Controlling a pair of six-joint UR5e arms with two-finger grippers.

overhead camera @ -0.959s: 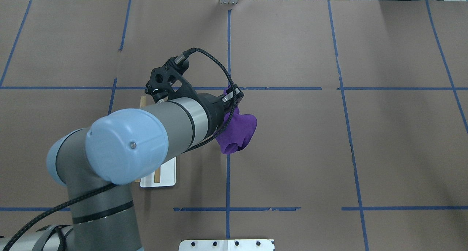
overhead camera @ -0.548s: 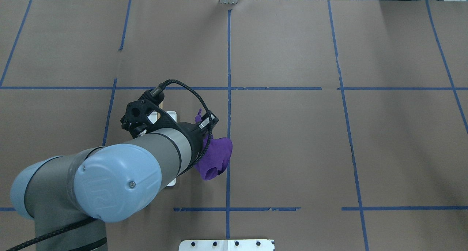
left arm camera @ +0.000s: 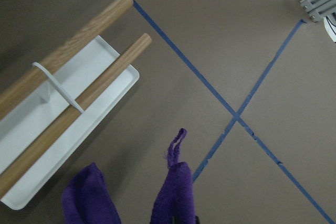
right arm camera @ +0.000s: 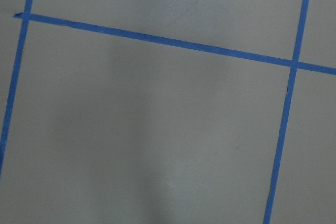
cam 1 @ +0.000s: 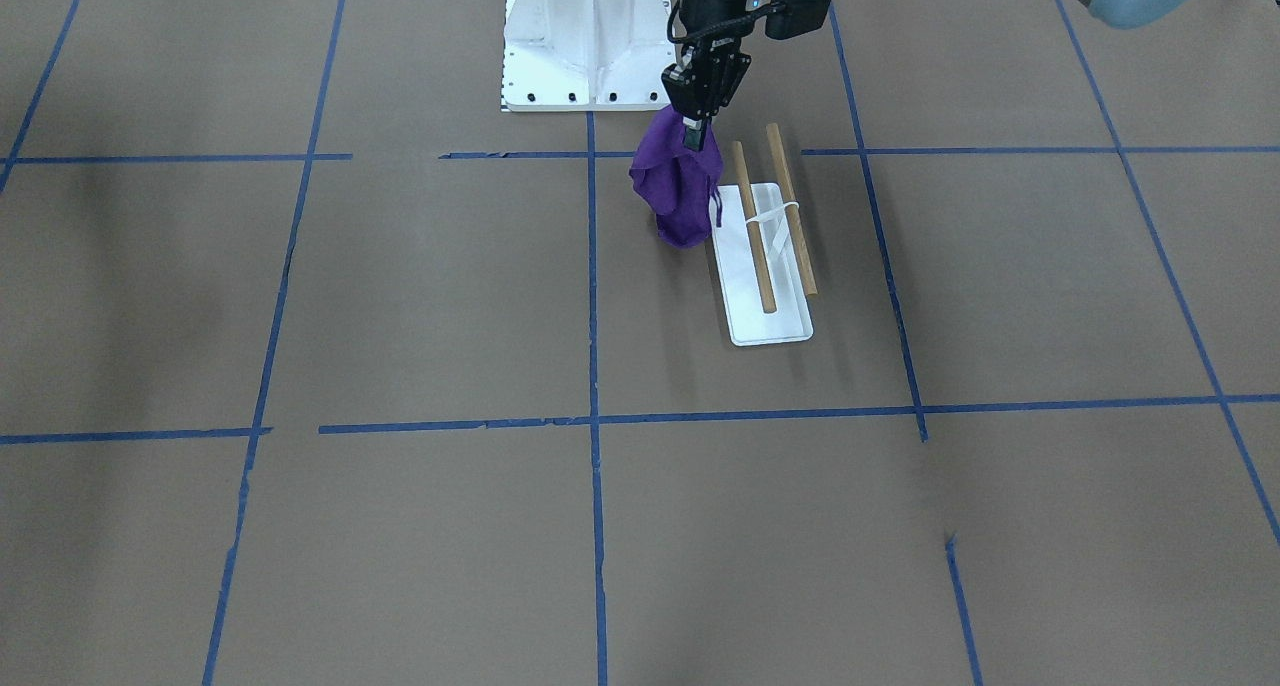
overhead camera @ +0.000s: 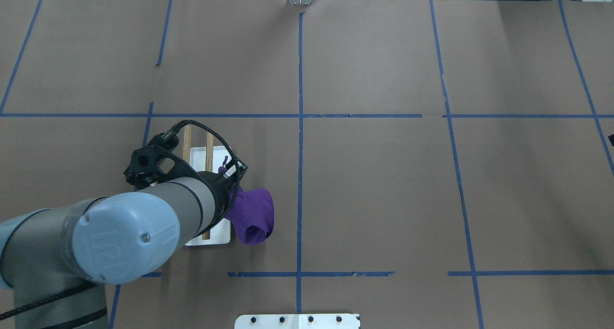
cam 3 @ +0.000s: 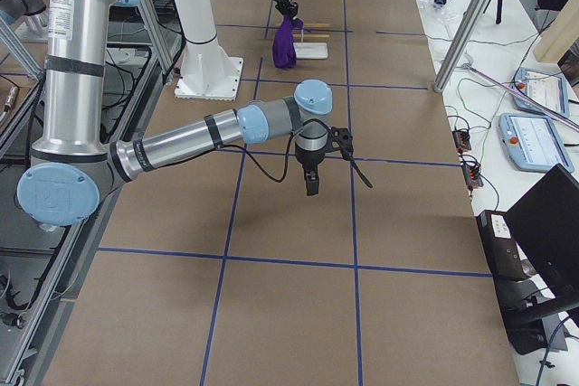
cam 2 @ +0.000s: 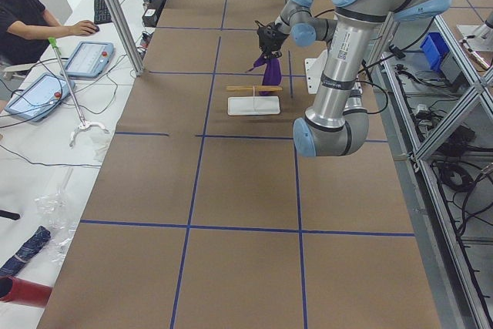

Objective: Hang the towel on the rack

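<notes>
My left gripper is to release the purple towel across the middle of both wooden rods (cam 1: pixel 787 225) (left arm camera: pixel 55 88), above the white base.
My left gripper (cam 1: pixel 693 126) is shut on the top of a purple towel (cam 1: pixel 680 191), which hangs bunched below it, just off the table. The rack (cam 1: pixel 770 321) has a flat white base and two wooden dowel rods (cam 1: pixel 752 226). The towel hangs beside the rack's long side, toward the table's centre line, level with the rods' robot-side end. In the overhead view the gripper (overhead camera: pixel 231 173) sits over the base's edge (overhead camera: pixel 196 156), with the towel (overhead camera: pixel 252 214) to its right. The left wrist view shows the rods (left arm camera: pixel 79 98) and towel folds (left arm camera: pixel 173 192). My right gripper (cam 3: pixel 310 185) hovers over bare table far away; I cannot tell its state.
The white metal pedestal (cam 1: pixel 590 36) with bolt holes stands at the robot's side of the table, close behind the towel. Blue tape lines (overhead camera: pixel 300 127) cross the brown table cover. An operator with tablets (cam 2: pixel 31 13) sits beyond the far edge.
My left arm has drawn back toward the robot and to its left, carrying the towel from the table's centre line to right beside the rack. The rack's rods now show beyond the wrist.
</notes>
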